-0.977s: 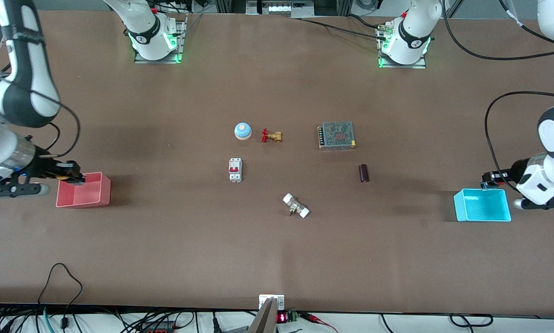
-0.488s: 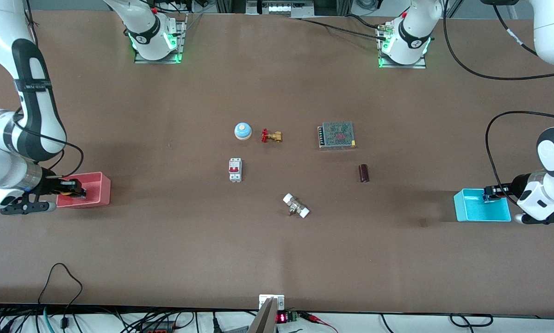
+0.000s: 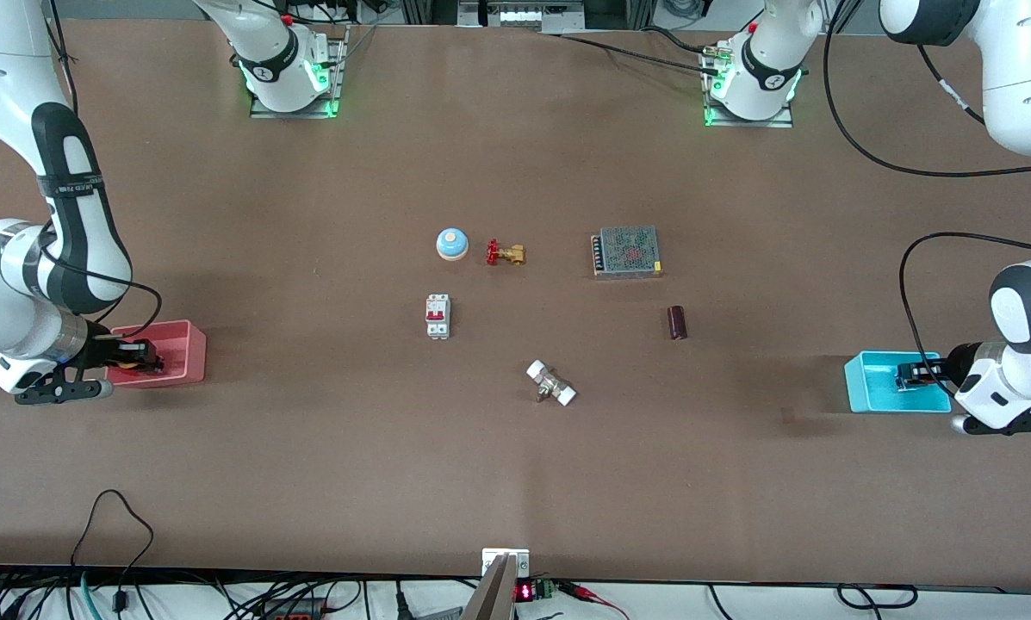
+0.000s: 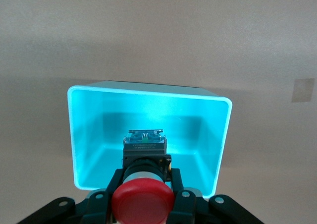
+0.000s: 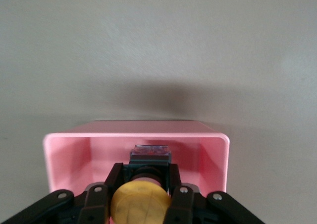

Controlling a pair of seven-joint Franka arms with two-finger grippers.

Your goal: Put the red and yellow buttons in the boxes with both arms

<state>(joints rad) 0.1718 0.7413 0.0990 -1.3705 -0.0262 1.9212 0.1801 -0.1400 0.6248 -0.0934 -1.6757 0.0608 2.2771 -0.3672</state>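
Next, my left gripper releases the red button on the middle of the cyan box's bottom (image 3: 906, 393) (image 4: 147, 153).
My left gripper (image 3: 909, 376) is shut on the red button (image 4: 142, 202) and holds it down inside the cyan box (image 3: 868, 392) at the left arm's end of the table. In the left wrist view the cyan box (image 4: 84, 135) surrounds the button's black base. My right gripper (image 3: 143, 356) is shut on the yellow button (image 5: 140, 202) and holds it inside the pink-red box (image 3: 183, 353) at the right arm's end. In the right wrist view the pink box (image 5: 64, 154) sits around the button. I cannot tell whether either button touches its box floor.
In the table's middle lie a blue-and-white bell (image 3: 451, 244), a red-handled brass valve (image 3: 505, 253), a white circuit breaker (image 3: 437, 316), a metal mesh power supply (image 3: 625, 251), a dark cylinder (image 3: 676, 322) and a white fitting (image 3: 551, 384).
Both grippers have come down from above the box rims into their boxes, each still shut on its button. The boxes have not moved.
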